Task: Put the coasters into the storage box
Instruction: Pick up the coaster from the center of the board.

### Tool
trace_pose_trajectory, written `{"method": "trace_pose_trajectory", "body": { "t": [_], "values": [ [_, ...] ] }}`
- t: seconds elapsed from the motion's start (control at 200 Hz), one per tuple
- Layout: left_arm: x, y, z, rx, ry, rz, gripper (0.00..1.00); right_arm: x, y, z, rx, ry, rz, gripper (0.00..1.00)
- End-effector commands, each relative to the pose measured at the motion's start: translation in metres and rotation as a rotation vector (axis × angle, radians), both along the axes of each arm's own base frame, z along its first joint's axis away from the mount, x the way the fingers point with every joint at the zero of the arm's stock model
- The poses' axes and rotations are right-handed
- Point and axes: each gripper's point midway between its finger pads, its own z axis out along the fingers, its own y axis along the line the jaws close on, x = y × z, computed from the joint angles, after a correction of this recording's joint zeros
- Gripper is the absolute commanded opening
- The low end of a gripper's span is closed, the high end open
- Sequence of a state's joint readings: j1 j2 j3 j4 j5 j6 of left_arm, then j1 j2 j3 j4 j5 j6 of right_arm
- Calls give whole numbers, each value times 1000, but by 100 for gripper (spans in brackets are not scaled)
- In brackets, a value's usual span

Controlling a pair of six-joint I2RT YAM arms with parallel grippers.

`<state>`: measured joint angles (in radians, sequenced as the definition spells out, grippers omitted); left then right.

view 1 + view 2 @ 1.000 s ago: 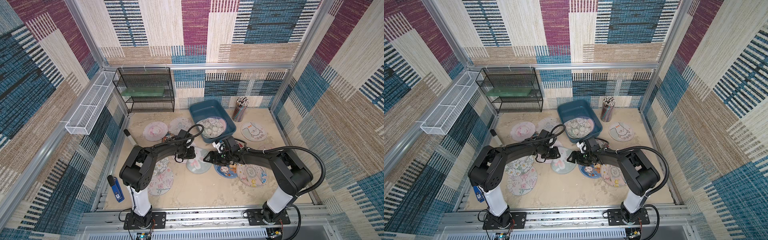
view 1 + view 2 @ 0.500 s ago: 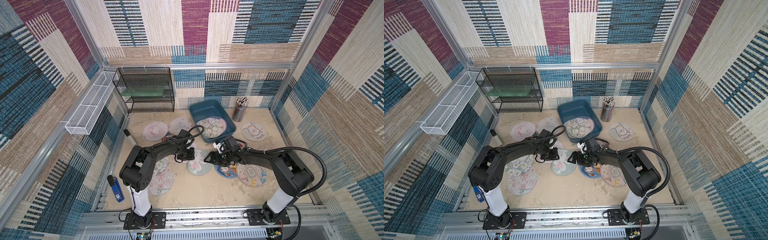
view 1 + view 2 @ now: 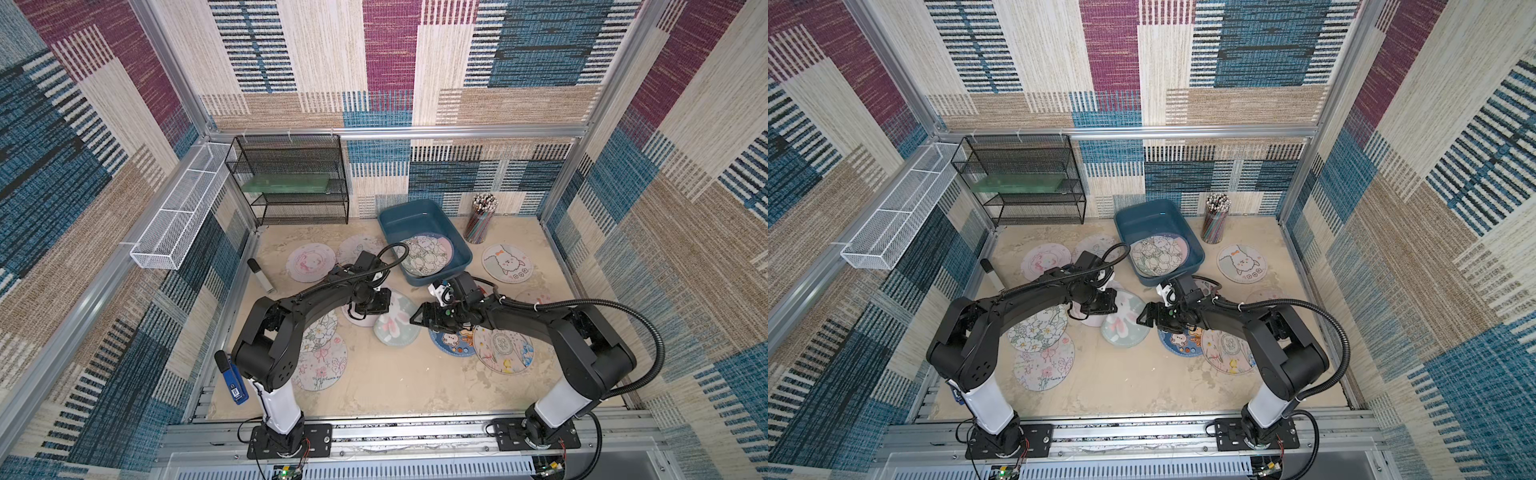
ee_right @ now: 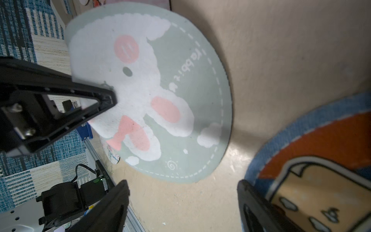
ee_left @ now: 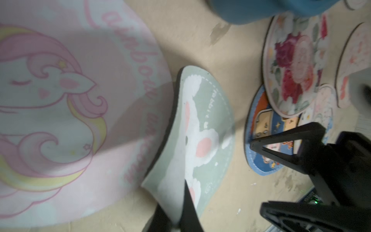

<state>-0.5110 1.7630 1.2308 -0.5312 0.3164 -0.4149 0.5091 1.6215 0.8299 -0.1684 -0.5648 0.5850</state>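
My left gripper is going to release the pale green rabbit coaster on the cartoon-printed coaster inside the teal storage box point(image 3: 432, 254).
My left gripper point(image 3: 371, 311) point(image 5: 177, 209) is shut on the edge of a pale green rabbit coaster point(image 3: 397, 327) point(image 3: 1126, 328) point(image 5: 202, 128), whose pinched side curls up off the floor. That coaster overlaps a pink unicorn coaster point(image 5: 60, 100). My right gripper point(image 3: 419, 318) point(image 4: 182, 200) is open just off the green coaster's point(image 4: 164, 96) opposite edge, beside a dark blue coaster point(image 3: 451, 344) point(image 4: 321, 152). The teal storage box point(image 3: 409, 204) point(image 3: 1150, 204) stands behind both grippers with a floral-printed coaster point(image 3: 428, 254) inside. Several more coasters lie around on the floor.
A black wire rack point(image 3: 299, 178) stands at the back left and a white mesh tray point(image 3: 178, 216) hangs on the left wall. A cup of pencils point(image 3: 480, 220) is right of the box. A cat coaster point(image 3: 507, 262) and a blue stapler point(image 3: 233, 382) lie nearer the sides.
My left gripper's jaws have closed onto the green rabbit coaster's edge. Both arms have stayed almost where they were, and the right gripper has remained open.
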Motion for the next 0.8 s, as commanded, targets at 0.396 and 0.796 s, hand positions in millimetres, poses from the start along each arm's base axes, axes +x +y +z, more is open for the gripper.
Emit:
{"method": "trace_pose_trajectory", "body": {
  "t": [0.396,0.796],
  "values": [
    [33,-26,137,-134,-241,-73,0,-19,-27,48,19,-71,-60,89],
    [104,-96,187,-284,-397,-174,0,-23,-43,52,34,-91,-93,89]
  ]
}}
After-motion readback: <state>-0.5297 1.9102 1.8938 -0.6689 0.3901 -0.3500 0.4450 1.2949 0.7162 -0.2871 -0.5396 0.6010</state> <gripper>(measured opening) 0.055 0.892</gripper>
